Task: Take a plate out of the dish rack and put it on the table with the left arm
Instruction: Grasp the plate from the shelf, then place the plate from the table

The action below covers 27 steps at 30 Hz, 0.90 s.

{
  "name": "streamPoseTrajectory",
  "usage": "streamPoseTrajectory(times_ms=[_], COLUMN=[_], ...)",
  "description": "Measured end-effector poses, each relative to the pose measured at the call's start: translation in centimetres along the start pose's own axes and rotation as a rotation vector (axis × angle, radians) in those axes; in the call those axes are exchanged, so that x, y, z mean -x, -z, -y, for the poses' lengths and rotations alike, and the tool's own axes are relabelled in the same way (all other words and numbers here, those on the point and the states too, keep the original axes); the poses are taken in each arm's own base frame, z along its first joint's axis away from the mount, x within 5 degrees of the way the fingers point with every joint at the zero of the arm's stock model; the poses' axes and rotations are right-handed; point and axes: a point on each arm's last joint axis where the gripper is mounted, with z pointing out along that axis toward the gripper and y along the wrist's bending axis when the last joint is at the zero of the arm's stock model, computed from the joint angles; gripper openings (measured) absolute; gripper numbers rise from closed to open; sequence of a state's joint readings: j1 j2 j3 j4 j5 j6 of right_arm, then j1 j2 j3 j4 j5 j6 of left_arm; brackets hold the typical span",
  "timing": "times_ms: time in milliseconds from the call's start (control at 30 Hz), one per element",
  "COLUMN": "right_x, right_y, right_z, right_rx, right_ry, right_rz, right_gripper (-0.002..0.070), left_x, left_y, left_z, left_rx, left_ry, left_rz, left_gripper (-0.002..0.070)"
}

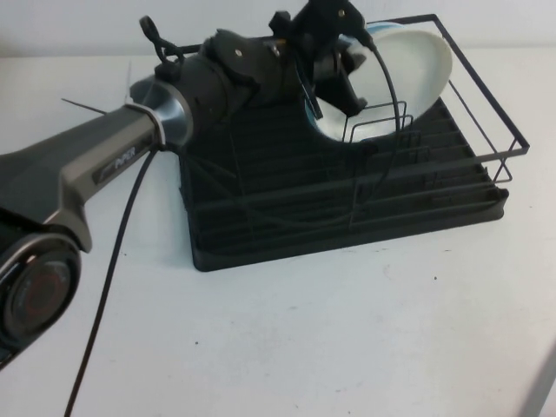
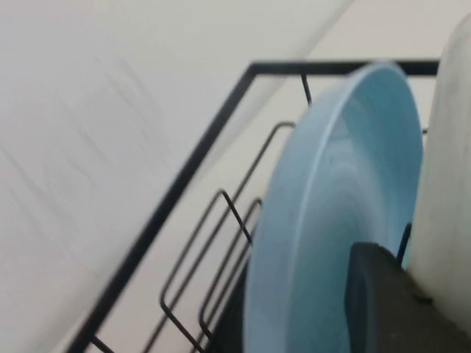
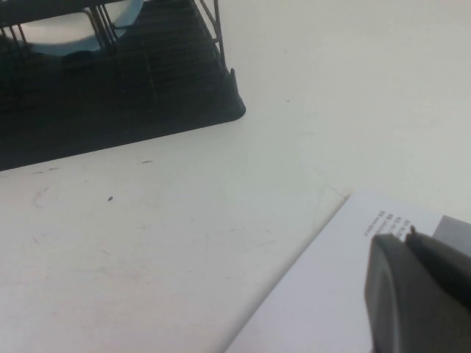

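Note:
The robot's left gripper should release the white plate on the tabletop (image 1: 326, 345) just in front of the black dish rack. The plate still leans on edge in the rack.
The black dish rack (image 1: 287, 221) stands at the back of the white table (image 1: 347, 339). The white plate (image 1: 417, 61) leans on edge in the rack's far right part, with the light blue plate (image 1: 380, 29) just behind it. My left arm reaches over the rack, and my left gripper (image 1: 347, 85) is at the white plate's left rim. In the left wrist view one black finger (image 2: 386, 305) lies between the light blue plate (image 2: 331, 198) and the white plate (image 2: 449, 147), pressed to the white one. The other finger is hidden behind it. My right gripper (image 3: 409, 237) is shut and empty, away from the rack.
Wire dividers (image 1: 373, 130) stand in front of the plates. The rack's corner (image 3: 221, 103) shows in the right wrist view. A white printed sheet (image 3: 324, 294) lies under my right gripper. Open tabletop lies in front of the rack.

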<state>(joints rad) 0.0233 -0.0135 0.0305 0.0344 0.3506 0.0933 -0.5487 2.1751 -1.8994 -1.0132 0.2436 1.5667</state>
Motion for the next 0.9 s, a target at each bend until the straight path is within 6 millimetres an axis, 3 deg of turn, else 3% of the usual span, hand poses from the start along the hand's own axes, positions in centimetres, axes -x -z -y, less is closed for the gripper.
streamPoseTrajectory(times_ms=[133, 300, 400, 533, 700, 900], right_x=[0.0, 0.0, 0.0, 0.0, 0.0, 0.0], right_y=[0.0, 0.0, 0.0, 0.0, 0.0, 0.0], right_z=[0.0, 0.0, 0.0, 0.0, 0.0, 0.0], right_rx=[0.0, 0.0, 0.0, 0.0, 0.0, 0.0], right_ry=[0.0, 0.0, 0.0, 0.0, 0.0, 0.0], right_rz=[0.0, 0.0, 0.0, 0.0, 0.0, 0.0], right_gripper=[-0.002, -0.0021, -0.002, -0.002, -0.0021, -0.002], left_x=[2.6, 6.7, 9.2, 11.2, 8.9, 3.7], left_y=[1.7, 5.4, 8.4, 12.8, 15.2, 13.6], left_z=[-1.3, -3.0, -3.1, -2.7, -2.8, -1.2], left_rx=[0.04, 0.08, -0.021, -0.246, -0.472, -0.595], left_ry=[-0.007, -0.018, 0.017, 0.207, 0.45, 0.604], left_rz=[0.059, 0.149, 0.198, 0.154, -0.112, -0.384], left_gripper=[0.0079, 0.0077, 0.0077, 0.0077, 0.0077, 0.0076])
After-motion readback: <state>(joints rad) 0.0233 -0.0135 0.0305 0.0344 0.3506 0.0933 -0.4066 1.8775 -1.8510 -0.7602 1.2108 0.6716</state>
